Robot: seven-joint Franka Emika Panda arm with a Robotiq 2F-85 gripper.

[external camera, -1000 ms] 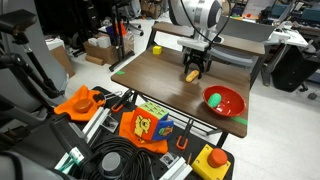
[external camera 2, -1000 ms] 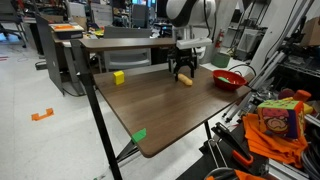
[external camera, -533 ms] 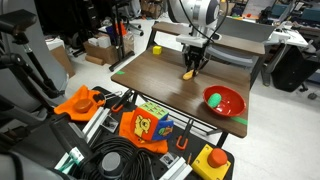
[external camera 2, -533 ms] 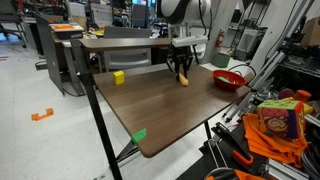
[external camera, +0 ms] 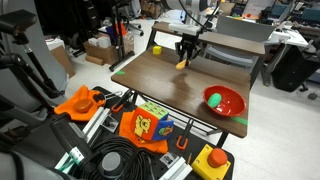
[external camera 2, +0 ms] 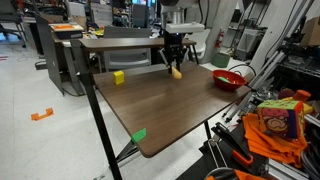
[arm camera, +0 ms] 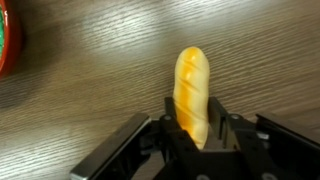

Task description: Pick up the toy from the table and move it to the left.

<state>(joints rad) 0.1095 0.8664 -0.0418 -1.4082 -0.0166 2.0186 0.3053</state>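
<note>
I should let go of the toy on the bare wood [external camera: 143, 72] between the small yellow block and the near edge of the table. The toy now dangles clear of the surface.
The toy [arm camera: 192, 90] is a yellow-orange bread-shaped piece, seen lengthwise in the wrist view above the brown wooden table [arm camera: 90, 70]. My gripper [arm camera: 192, 112] is shut on its lower half, one black finger on each side. In both exterior views the gripper [external camera: 186, 53] [external camera 2: 173, 60] hangs over the far part of the table [external camera: 160, 85] [external camera 2: 150, 105]. The toy [external camera: 181, 63] [external camera 2: 176, 71] dangles from it, lifted clear of the surface.
A small yellow block [external camera: 156, 49] [external camera 2: 118, 77] sits near the table's far corner. A red bowl [external camera: 227, 103] [external camera 2: 229, 79] holding a green thing stands at the other end; its rim [arm camera: 8, 35] shows in the wrist view. Toys and cables lie beside the table, and boxes on the floor.
The jaws closed on the toy where it lay on the table. The arm then lifted it and carried it away from the red bowl, towards the yellow block.
</note>
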